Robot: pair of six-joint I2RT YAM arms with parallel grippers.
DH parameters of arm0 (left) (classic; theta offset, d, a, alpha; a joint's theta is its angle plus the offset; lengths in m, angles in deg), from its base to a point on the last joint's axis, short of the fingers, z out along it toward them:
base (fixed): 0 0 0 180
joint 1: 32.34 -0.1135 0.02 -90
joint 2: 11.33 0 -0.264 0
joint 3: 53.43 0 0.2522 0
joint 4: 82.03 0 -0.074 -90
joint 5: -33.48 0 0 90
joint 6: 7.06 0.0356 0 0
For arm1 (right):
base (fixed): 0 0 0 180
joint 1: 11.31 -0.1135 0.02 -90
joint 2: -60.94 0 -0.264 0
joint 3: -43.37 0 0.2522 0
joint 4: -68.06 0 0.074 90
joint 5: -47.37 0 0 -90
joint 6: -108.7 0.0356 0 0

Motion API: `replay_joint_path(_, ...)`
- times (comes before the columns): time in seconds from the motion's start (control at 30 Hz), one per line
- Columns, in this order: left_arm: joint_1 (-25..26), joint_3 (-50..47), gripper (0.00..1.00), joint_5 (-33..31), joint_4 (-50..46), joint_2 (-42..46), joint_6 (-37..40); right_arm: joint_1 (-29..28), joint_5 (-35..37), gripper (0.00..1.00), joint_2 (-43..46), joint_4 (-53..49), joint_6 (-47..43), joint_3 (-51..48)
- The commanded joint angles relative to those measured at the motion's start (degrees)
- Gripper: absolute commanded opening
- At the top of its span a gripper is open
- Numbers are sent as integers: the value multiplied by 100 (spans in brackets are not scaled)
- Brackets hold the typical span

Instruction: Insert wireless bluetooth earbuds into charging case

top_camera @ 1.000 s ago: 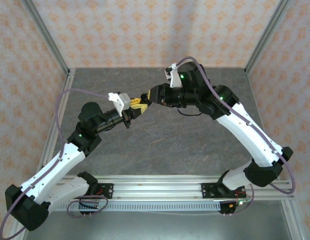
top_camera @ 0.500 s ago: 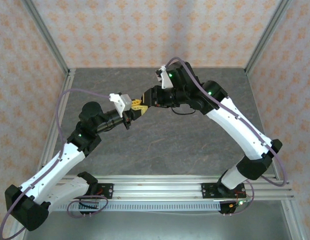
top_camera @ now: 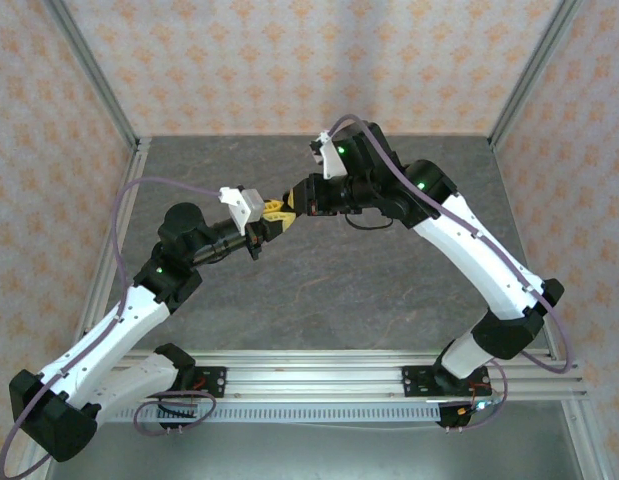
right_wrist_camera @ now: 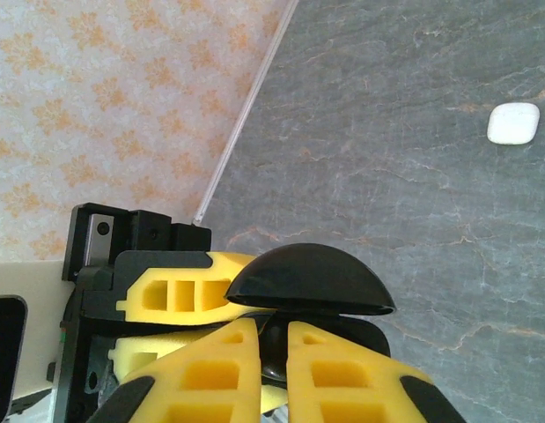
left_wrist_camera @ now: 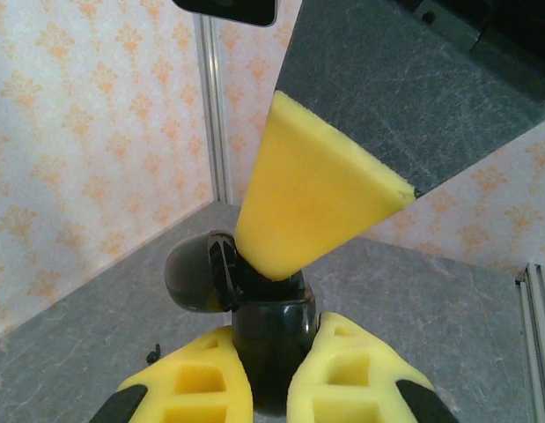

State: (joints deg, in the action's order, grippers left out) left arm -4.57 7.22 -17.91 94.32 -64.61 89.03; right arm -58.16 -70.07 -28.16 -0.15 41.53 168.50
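Observation:
The robot's right fingers sit inside the opening of the charging case around the earbud, so the right gripper will open, back away and pinch the earbud (right_wrist_camera: 273, 352) by its outer end.
My left gripper (top_camera: 270, 224) (left_wrist_camera: 272, 345) is shut on a black glossy charging case (left_wrist_camera: 270, 330), held upright above the table with its hinged lid (left_wrist_camera: 195, 271) swung open. My right gripper (top_camera: 290, 199) (right_wrist_camera: 272, 333) meets it from the right. Its yellow fingers (left_wrist_camera: 318, 189) stand close together with their tips at the case's open mouth, under the lid (right_wrist_camera: 309, 280). A dark glossy surface shows in the narrow gap between them; I cannot tell whether they grip it. The earbuds are hidden.
A small white rounded-square case (right_wrist_camera: 512, 123) lies alone on the grey table (top_camera: 319, 285). A tiny black speck (left_wrist_camera: 154, 355) rests on the table below the left gripper. Patterned walls and aluminium posts (top_camera: 94, 80) enclose the table.
The right arm has swung left and brought its gripper up to the held case. Its fingers have drawn together at the case mouth. The left arm has held still.

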Motion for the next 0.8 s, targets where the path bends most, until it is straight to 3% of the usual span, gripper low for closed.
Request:
replay_joint_path(0.0,27,180,0,94,44,94,94,-35,3,12,250,-37,-398,110)
replay_joint_path(0.43,23,258,0,326,27,54,38,-35,-655,13,532,493,-1417,-329)
replay_joint_path(0.67,18,276,0,358,17,38,7,-23,-893,23,613,718,-1816,-497)
replay_joint_path(0.77,19,281,0,345,5,37,15,-24,-918,33,644,774,-1847,-583)
